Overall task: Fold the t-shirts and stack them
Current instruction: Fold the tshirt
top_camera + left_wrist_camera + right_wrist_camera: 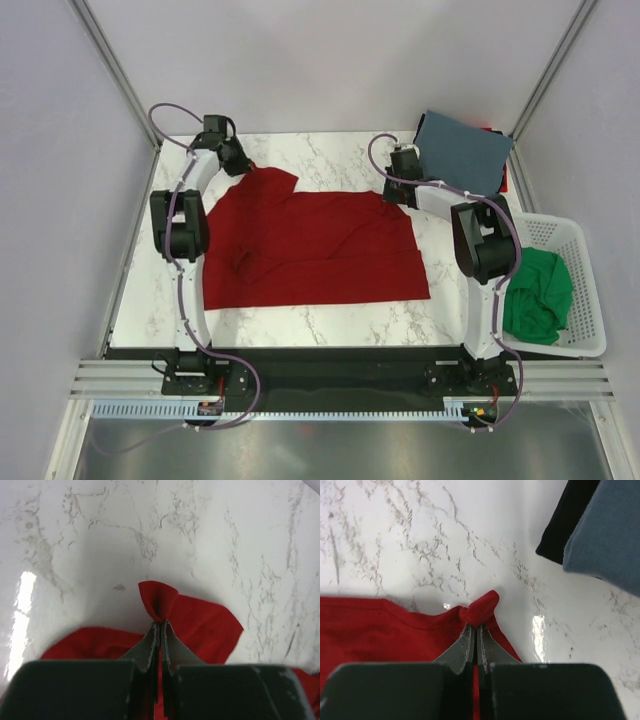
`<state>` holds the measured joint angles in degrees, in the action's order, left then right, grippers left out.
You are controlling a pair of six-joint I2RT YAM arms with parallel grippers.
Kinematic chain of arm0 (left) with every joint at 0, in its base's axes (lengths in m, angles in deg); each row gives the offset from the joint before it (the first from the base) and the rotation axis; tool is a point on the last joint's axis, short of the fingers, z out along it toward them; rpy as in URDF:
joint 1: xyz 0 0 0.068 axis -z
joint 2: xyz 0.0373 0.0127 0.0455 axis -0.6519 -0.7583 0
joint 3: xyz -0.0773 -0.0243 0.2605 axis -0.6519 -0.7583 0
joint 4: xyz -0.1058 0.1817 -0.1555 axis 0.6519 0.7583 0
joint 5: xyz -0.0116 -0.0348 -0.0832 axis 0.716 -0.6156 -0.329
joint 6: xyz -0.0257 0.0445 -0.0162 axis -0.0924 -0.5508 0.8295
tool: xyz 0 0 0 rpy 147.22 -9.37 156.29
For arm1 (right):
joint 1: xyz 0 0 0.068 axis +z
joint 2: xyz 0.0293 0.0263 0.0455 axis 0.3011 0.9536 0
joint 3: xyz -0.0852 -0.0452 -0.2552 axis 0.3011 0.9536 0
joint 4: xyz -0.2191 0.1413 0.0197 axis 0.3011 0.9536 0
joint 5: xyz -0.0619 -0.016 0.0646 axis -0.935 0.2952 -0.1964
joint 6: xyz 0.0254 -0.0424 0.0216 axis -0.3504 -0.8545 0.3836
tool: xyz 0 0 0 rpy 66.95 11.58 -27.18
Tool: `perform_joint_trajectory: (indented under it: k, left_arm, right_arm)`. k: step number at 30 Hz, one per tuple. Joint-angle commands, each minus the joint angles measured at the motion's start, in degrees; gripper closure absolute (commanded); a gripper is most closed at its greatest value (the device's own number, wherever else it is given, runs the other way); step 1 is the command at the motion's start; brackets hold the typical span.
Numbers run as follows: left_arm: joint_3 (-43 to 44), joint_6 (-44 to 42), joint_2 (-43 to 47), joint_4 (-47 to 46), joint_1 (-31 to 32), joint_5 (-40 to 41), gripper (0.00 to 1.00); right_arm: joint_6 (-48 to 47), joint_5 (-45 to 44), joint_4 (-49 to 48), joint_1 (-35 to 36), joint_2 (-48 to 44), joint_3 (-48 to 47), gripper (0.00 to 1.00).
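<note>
My right gripper is going to release the far corner of the red t-shirt on its own cloth (411,246), next to the edge that faces the basket.
A bright red t-shirt (310,245) lies spread over the middle of the marble table. My left gripper (238,160) is shut on its far left corner, and a small red tuft (157,600) sticks out past the pinched fingertips. My right gripper (397,190) is shut on the far right corner, where a red fold (481,607) bunches above the closed jaws. A folded slate-blue t-shirt (462,150) rests on a darker one (567,515) at the far right corner. A green t-shirt (540,295) lies crumpled in the basket.
The white slatted basket (580,250) stands at the table's right edge, beside the right arm. A metal frame with posts borders the table on both sides. Bare marble (330,150) shows beyond the red cloth and along its near edge.
</note>
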<state>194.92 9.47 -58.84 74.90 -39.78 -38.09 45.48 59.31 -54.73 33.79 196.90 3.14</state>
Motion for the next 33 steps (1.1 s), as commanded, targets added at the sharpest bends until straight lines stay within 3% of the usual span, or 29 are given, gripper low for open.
perform_joint_trajectory:
  k: [1, 10, 21, 33]
  left_arm:
    - [-4.0, -3.9, 13.6, -0.4, -0.7, 0.7, 0.98]
    - [-22.5, -4.2, 30.2, -1.7, -3.0, 1.3, 0.98]
    - [-51.4, -3.3, 50.1, -9.0, -3.1, 3.7, 0.98]
    - [-67.8, -3.0, 69.9, -8.9, -3.7, 7.1, 0.98]
  right_arm:
    - [-3.2, 2.5, 2.0, 0.2, -6.4, 0.1, 1.0]
    - [-3.6, 3.9, 6.8, 0.3, -15.7, 2.9, 1.0]
    - [-3.8, 2.3, 5.7, 0.7, -23.5, 16.0, 1.0]
    - [-1.6, 0.8, 6.2, 0.8, -32.4, 24.5, 1.0]
